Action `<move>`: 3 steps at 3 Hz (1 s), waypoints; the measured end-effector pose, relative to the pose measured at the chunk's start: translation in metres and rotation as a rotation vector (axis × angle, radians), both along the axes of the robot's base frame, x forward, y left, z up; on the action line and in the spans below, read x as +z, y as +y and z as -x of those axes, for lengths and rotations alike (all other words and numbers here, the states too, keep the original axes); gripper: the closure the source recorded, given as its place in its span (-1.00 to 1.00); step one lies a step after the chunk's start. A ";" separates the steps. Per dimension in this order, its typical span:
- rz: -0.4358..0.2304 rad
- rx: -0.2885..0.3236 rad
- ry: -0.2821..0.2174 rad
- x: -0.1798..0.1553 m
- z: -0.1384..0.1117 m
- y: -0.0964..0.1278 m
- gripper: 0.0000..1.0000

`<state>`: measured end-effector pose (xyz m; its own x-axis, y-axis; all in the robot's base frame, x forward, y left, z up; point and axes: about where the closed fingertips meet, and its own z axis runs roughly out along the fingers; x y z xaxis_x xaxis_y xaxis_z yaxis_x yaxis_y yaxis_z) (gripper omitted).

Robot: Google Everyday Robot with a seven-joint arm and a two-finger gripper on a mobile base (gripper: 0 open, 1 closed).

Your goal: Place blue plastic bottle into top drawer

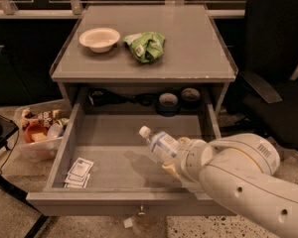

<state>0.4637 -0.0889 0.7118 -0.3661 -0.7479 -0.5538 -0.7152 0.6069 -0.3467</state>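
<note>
Next, I open my gripper and let go of the blue plastic bottle on the middle of the drawer's bottom (135, 156), next to the small white packets.
The top drawer (104, 152) is pulled open below the grey table, with a small knob (141, 212) on its front panel. My gripper (176, 157) reaches in from the right over the drawer's right half. It is shut on the blue plastic bottle (158, 142), a clear bottle with a white cap and a pale label. The bottle is tilted, cap up and to the left, held above the drawer's floor. Its lower end is hidden by the gripper.
Small white packets (79, 172) lie in the drawer's front left corner. A cream bowl (100, 38) and a green snack bag (146, 46) sit on the tabletop (188, 48). Tape rolls (168, 102) sit inside the drawer, at its back. A bin of items (37, 130) stands left, a black chair (273, 83) right.
</note>
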 end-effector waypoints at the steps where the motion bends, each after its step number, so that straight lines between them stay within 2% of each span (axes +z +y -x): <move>1: 0.035 -0.003 -0.025 0.009 -0.011 0.009 1.00; 2: 0.042 -0.010 0.007 -0.004 -0.024 0.030 1.00; 3: 0.049 0.010 0.082 -0.036 -0.027 0.056 1.00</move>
<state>0.4910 -0.0327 0.6761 -0.4015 -0.7772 -0.4846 -0.7481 0.5835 -0.3161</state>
